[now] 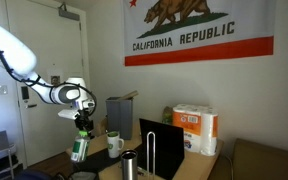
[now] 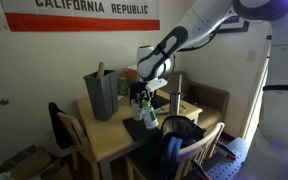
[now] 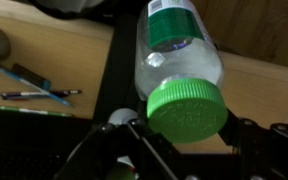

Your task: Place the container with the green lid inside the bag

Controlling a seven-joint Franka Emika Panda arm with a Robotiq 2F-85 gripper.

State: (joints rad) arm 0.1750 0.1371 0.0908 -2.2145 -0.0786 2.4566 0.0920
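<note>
The robot's gripper should release the container with the green lid inside the open bag at the table's front edge (image 1: 84, 174).
My gripper (image 1: 82, 126) is shut on the bright green cap (image 3: 187, 108) of the container with the green lid (image 1: 79, 148), a pale clear bottle hanging below the jaws. In the wrist view the fingers (image 3: 187, 128) clamp the cap on both sides and the bottle body (image 3: 179, 50) points away over the wooden table. The bottle (image 2: 149, 116) hangs above the table near its front edge. The grey bin (image 1: 119, 112) stands upright and open on the table, apart from the gripper; it also shows in an exterior view (image 2: 101, 95).
A white mug (image 1: 115, 146), a steel tumbler with a dark lid (image 1: 130, 165), a black laptop (image 1: 162, 146) and a pack of paper rolls (image 1: 195, 128) stand on the table. Pens (image 3: 34, 95) lie on the wood. Chairs (image 2: 69, 130) stand around the table.
</note>
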